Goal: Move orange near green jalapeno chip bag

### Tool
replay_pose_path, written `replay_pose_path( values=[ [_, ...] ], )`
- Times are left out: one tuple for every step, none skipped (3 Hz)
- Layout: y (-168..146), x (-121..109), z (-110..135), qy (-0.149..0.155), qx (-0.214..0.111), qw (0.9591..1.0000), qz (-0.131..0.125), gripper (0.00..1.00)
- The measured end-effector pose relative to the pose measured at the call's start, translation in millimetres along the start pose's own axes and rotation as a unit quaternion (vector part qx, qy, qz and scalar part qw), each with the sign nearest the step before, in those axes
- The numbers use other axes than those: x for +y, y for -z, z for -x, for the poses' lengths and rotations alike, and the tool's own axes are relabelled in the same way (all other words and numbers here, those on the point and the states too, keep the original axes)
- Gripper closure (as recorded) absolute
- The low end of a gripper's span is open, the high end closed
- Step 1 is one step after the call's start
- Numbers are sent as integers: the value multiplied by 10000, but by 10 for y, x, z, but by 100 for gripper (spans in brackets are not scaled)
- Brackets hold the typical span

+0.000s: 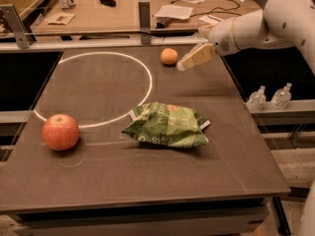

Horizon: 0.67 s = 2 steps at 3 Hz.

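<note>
The robot's gripper will next close around the middle of the orange (169, 57), which sits at the far part of the table just outside the white circle.
The orange (169, 56) is a small round fruit at the far middle of the dark table, just outside the white painted circle. The green jalapeno chip bag (168, 125) lies crumpled and flat near the table's middle, toward the front. My gripper (183, 65) reaches in from the right on a white arm. Its tan fingers (197, 57) point left and down, with the tip just right of the orange and slightly above the table. It holds nothing.
A bigger red-orange apple (60, 132) sits at the front left, by the white circle (93, 90). Two small plastic bottles (268, 98) stand on a ledge right of the table. A desk with papers and cables (182, 9) lies behind.
</note>
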<state>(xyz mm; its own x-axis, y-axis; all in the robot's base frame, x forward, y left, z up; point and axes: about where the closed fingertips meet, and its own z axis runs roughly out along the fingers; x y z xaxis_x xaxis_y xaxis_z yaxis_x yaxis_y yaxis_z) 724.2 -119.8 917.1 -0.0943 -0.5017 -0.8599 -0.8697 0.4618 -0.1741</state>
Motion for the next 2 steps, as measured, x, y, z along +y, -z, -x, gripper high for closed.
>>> replay_pose_path(
  values=[
    [-188, -55, -102, -103, 177, 9997, 166, 0],
    [-301, -144, -95, -72, 238, 9996, 144, 0]
  ],
)
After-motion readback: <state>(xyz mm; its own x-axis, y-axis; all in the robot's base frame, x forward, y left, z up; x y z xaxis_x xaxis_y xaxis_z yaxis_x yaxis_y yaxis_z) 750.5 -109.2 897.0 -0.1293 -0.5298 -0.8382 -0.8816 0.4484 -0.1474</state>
